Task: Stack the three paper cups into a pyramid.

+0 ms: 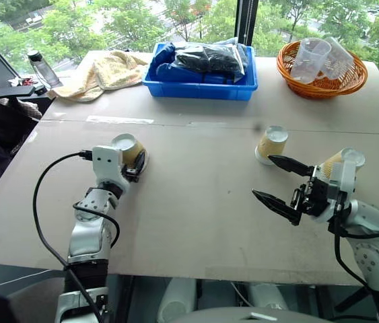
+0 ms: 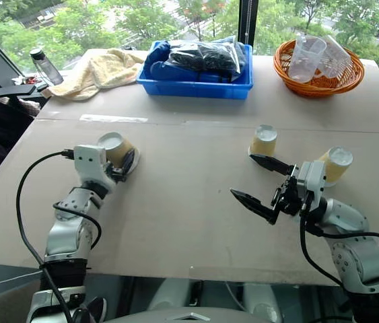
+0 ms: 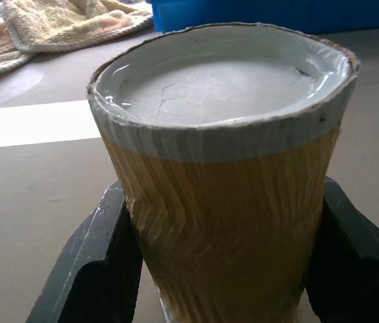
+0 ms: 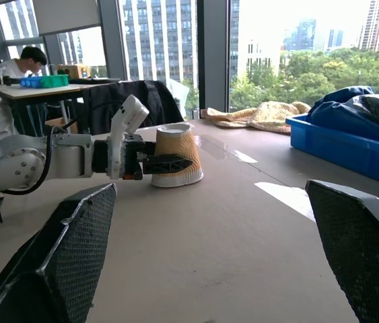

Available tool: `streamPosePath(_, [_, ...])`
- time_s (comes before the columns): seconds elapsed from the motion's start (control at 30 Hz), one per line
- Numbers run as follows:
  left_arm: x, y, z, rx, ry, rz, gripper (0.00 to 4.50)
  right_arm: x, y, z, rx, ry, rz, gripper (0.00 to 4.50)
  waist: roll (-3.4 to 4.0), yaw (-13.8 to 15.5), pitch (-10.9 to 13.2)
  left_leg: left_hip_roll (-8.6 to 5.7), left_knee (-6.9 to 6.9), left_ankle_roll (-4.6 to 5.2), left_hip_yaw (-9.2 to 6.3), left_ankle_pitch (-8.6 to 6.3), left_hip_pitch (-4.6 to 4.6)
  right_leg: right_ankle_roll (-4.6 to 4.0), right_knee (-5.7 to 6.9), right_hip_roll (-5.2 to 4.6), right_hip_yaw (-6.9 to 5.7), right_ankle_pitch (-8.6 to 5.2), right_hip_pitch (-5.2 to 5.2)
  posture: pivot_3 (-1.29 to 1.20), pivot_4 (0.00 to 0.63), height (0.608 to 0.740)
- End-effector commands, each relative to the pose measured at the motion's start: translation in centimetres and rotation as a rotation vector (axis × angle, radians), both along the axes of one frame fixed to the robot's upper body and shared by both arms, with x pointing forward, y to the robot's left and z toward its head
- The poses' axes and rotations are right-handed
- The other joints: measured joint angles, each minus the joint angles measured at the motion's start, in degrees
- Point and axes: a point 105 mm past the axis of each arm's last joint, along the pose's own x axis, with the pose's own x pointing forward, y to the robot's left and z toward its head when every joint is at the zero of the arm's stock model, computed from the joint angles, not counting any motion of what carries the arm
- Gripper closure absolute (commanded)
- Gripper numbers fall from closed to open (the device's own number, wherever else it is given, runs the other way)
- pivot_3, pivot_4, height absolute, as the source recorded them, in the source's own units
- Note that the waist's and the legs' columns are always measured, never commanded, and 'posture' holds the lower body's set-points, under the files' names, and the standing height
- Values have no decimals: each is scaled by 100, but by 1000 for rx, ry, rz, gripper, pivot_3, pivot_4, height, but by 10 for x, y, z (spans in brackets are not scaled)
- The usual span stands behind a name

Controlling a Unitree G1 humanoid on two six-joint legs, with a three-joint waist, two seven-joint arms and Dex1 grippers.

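My left gripper needs to release its paper cup on the bare table (image 1: pixel 246 210) in front of the middle cup. That paper cup now stands upside down.
Three tan ribbed paper cups stand upside down on the brown table (image 1: pixel 196 222). My left gripper (image 1: pixel 134 159) is shut on the left cup (image 1: pixel 126 145). In the left wrist view its black fingers (image 3: pixel 101 262) press into both sides of that cup (image 3: pixel 229 202), denting the wall. The right wrist view shows the same grip on the cup (image 4: pixel 176 158) from the side. The middle cup (image 1: pixel 272 142) stands just beyond my right gripper (image 1: pixel 263 176), which is open and empty above the table. The third cup (image 1: pixel 342 160) is on the far side of the right wrist.
Along the back edge are a blue bin (image 1: pixel 199 89) of dark bagged items, an orange basket (image 1: pixel 320 84) holding clear plastic cups, a yellow towel (image 1: pixel 105 70) and a bottle (image 1: pixel 42 66). A person (image 4: pixel 24 62) sits at a far desk.
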Motion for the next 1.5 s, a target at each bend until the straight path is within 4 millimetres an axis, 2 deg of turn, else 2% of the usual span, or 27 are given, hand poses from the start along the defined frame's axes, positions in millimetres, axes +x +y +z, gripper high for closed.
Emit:
streamPosePath(0.03, [-8, -60, 7, 65, -24, -331, 2072, -7, -9, 10, 1, -44, -18, 0, 1, -2, 0, 0, 0, 0, 0, 0, 1, 0, 0, 0, 1, 0, 0, 0, 150, 740])
streamPosePath(0.1, [-16, -98, -3, 129, 1, -544, 2072, -12, -16, 4, -22, -24, -35, 0, 3, 13, -2, -1, 0, 0, -2, 0, 0, 0, 2, 0, -3, 0, 1, 0, 150, 740])
streamPosePath(0.2, [-24, -140, -13, 182, 12, -778, 2072, -18, -23, -5, -44, 0, -63, 0, 5, 0, -5, -4, 4, 0, 1, 0, 0, 0, 1, 2, 0, 0, 4, 0, 150, 740])
streamPosePath(0.3, [-31, -168, -16, 218, -5, -932, 2072, -23, -29, -9, -49, 17, -96, 0, 8, -64, -6, -3, 4, 0, 9, 0, 5, 0, 7, 9, 8, 0, 5, 0, 150, 740])
streamPosePath(0.37, [-45, -192, -18, 230, -11, -1091, 2072, -30, -39, -15, -76, 35, -138, 0, 13, -81, -9, -1, 4, 1, 11, 0, 10, 0, 13, 12, 14, 0, 4, 0, 150, 740])
streamPosePath(0.43, [-53, -203, -22, 249, -14, -1175, 2072, -36, -48, -20, -106, 50, -172, 0, 15, -32, -10, -1, 5, 1, 9, 0, 8, 0, 14, 14, 9, 0, 5, 0, 150, 740])
streamPosePath(0.57, [-52, -203, -26, 272, -13, -1202, 2072, -48, -59, -26, -155, 68, -198, 0, 16, -43, -11, 0, 9, 2, 18, 0, 12, 0, 18, 15, 21, 0, 6, 0, 150, 740])
streamPosePath(0.8, [-57, -193, -33, 278, 18, -1252, 2072, -59, -63, -27, -166, 81, -190, 0, 17, -53, -11, 2, 43, 21, 18, -11, 22, 0, 68, 20, 28, -1, 6, 0, 150, 740])
streamPosePath(0.87, [-59, -189, -32, 273, 25, -1265, 1086, -59, -63, -27, -164, 79, -191, 0, 17, -58, -11, 2, 49, 21, 18, -11, 22, 0, 73, 20, 29, -1, 6, 0, 150, 740])
streamPosePath(0.97, [-59, -182, -27, 258, 27, -1252, 133, -56, -63, -27, -161, 71, -195, 0, 18, -85, -11, 3, 54, 21, 18, -11, 22, 0, 76, 21, 29, -1, 6, 0, 150, 740])
streamPosePath(1.23, [-64, -153, -22, 279, 39, -1188, 133, -51, -66, -31, -162, 70, -183, 0, 18, -115, -9, 4, 59, 21, 15, -11, 18, 0, 77, 19, 28, -2, 5, 0, 150, 740])
streamPosePath(1.4, [-65, -151, 6, 203, -77, -1137, 133, -48, -68, -31, -154, 65, -175, 0, 17, -99, -8, 4, 64, 24, 14, -13, 16, 0, 77, 16, 26, -2, 6, 0, 150, 740])
streamPosePath(1.5, [-69, -141, 27, 165, -129, -1124, 133, -38, -75, -28, -147, 53, -226, 0, 18, -106, -9, 4, 64, 24, 14, -13, 17, 0, 78, 16, 26, -2, 5, 0, 150, 740])
